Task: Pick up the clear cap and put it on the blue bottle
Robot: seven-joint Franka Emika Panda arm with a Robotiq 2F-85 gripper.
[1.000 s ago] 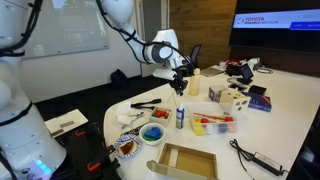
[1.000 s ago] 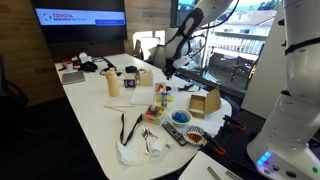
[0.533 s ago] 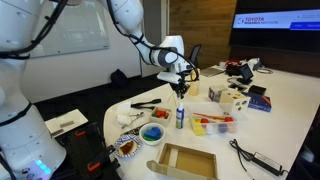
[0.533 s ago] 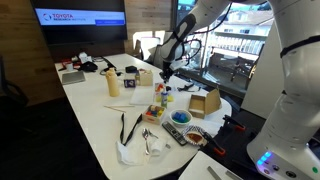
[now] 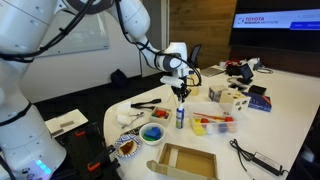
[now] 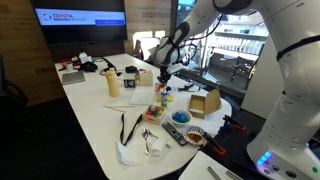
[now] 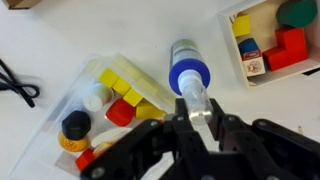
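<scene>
The robot's gripper should release the clear cap on the whitish top of the blue bottle (image 5: pixel 181 107) (image 7: pixel 194 92), beside the clear tray.
The blue bottle (image 5: pixel 180 118) stands upright on the white table, with a dark blue lower body and a whitish top. It also shows in an exterior view (image 6: pixel 166 98) and from above in the wrist view (image 7: pixel 187 66). My gripper (image 5: pixel 181 93) hangs just above it, also seen in an exterior view (image 6: pixel 163 82). In the wrist view my gripper (image 7: pixel 197 112) is shut on the clear cap (image 7: pixel 196 100). The cap sits between the fingers, close over the bottle's near side.
A clear tray of coloured blocks (image 7: pixel 112 88) lies beside the bottle. A wooden box with blocks (image 7: pixel 282 42) is on its other side. A cream-yellow bottle (image 5: pixel 196 83), a white bowl (image 5: pixel 153 133) and an open cardboard box (image 5: pixel 188 160) stand nearby.
My gripper, with the cap in it, has come lower and moved a little sideways, to a spot above the blue bottle. The bottle has not moved.
</scene>
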